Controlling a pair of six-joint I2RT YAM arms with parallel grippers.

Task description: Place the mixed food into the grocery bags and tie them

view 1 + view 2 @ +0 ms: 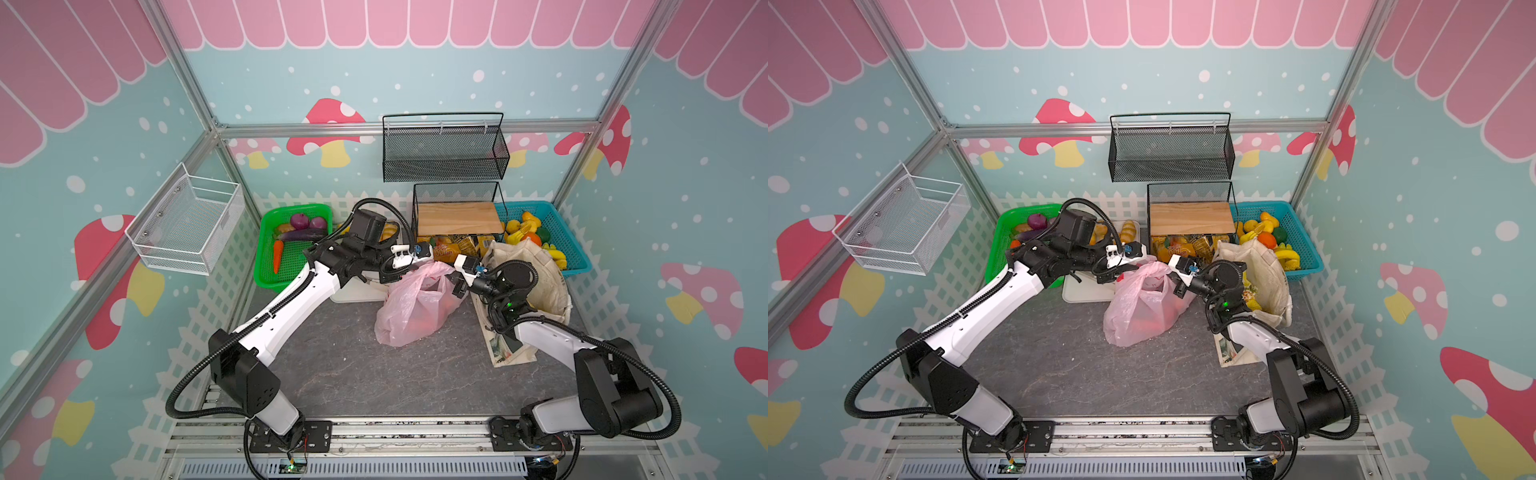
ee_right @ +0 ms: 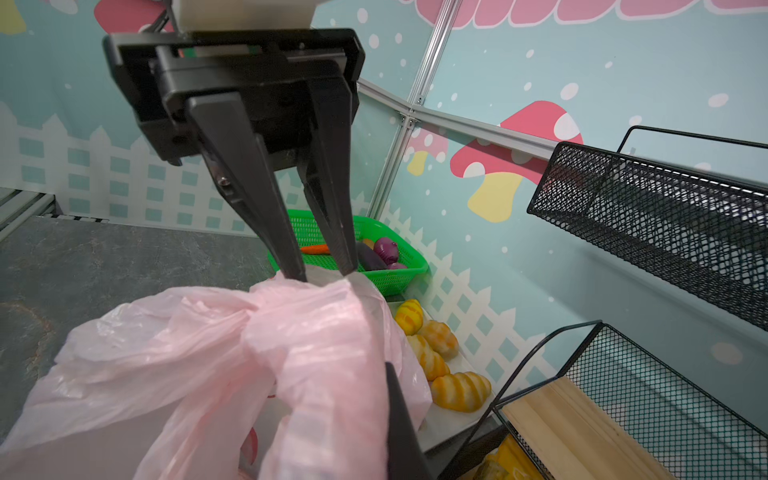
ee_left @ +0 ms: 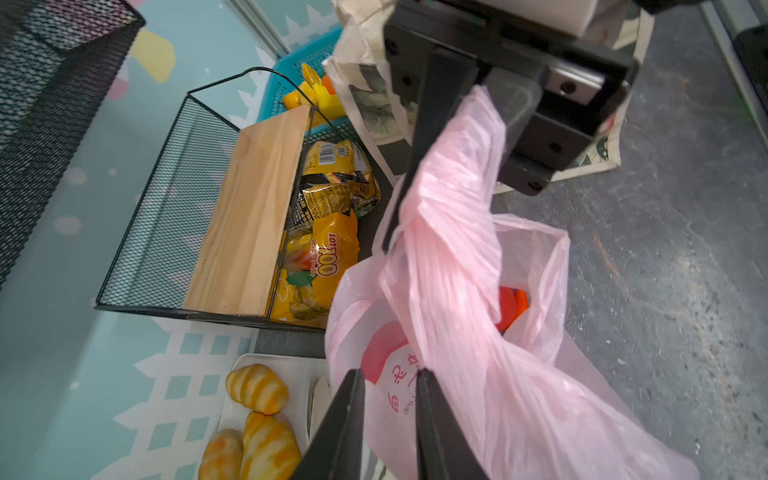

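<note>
The fingers of my left gripper are open and empty next to the twisted handle, so next I move that gripper in and take the twisted handle [image 3: 457, 240] below my right gripper.
The thin pink grocery bag [image 1: 415, 307] [image 1: 1142, 307] stands mid-table with red and orange food [image 3: 511, 303] inside. My left gripper [image 1: 424, 268] [image 3: 390, 374] is open and empty beside the bag's film at the top. My right gripper [image 1: 457, 286] is shut on a twisted pink handle [image 3: 478, 124]; only one finger [image 2: 399, 415] shows in its own view. The cream canvas tote [image 1: 536, 274] [image 1: 1266, 266] sits behind the right arm. A carrot [image 1: 277, 255] and an eggplant [image 1: 299, 235] lie in the green basket [image 1: 266, 274]. Yellow snack packets [image 3: 332, 249] sit under the wooden shelf.
A black mesh rack with a wooden shelf [image 1: 457, 218] stands at the back. A blue basket [image 1: 577, 257] of yellow fruit is at the right. Striped bread rolls [image 3: 257, 388] lie on a white tray. A black basket [image 1: 444, 149] and a white wire basket [image 1: 187, 224] hang on the walls.
</note>
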